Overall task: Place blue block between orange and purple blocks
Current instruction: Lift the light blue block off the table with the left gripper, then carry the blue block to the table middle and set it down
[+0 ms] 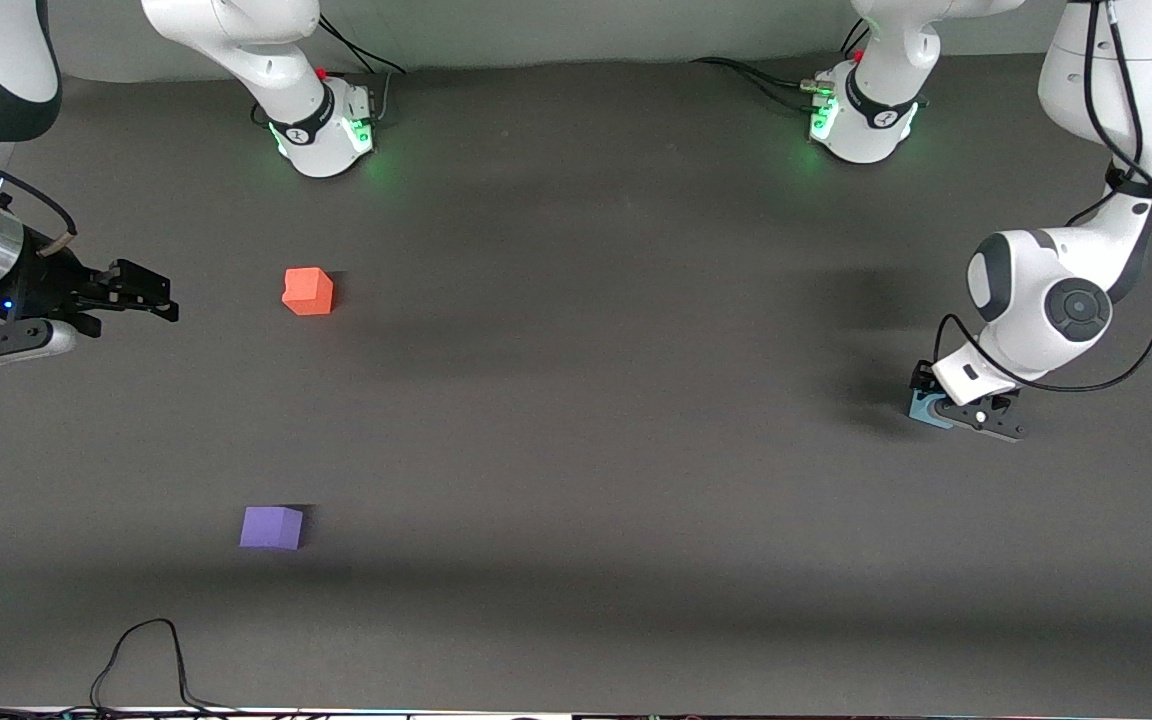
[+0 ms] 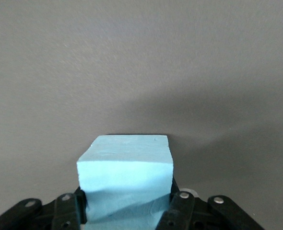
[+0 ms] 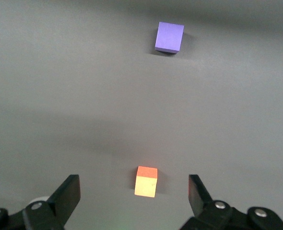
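Observation:
Next, my left gripper sets the blue block down in the middle of the table, halfway (image 1: 591,344) between the arm bases and nearly level with the orange block.
The blue block (image 1: 925,408) sits at the left arm's end of the table. My left gripper (image 1: 951,408) is down on it and shut on it. In the left wrist view the block (image 2: 127,160) fills the gap between the fingers of the left gripper (image 2: 127,201), which press its sides. The orange block (image 1: 308,291) and the purple block (image 1: 271,527) lie apart toward the right arm's end, the purple one nearer the front camera. My right gripper (image 1: 151,292) hangs open and empty beside the orange block. The right wrist view shows the open right gripper (image 3: 133,191), the orange block (image 3: 146,181) and the purple block (image 3: 169,37).
The two arm bases (image 1: 326,130) (image 1: 861,120) stand along the table's back edge. A black cable (image 1: 141,655) loops near the front edge at the right arm's end. The dark mat (image 1: 586,400) lies between the blue block and the other two.

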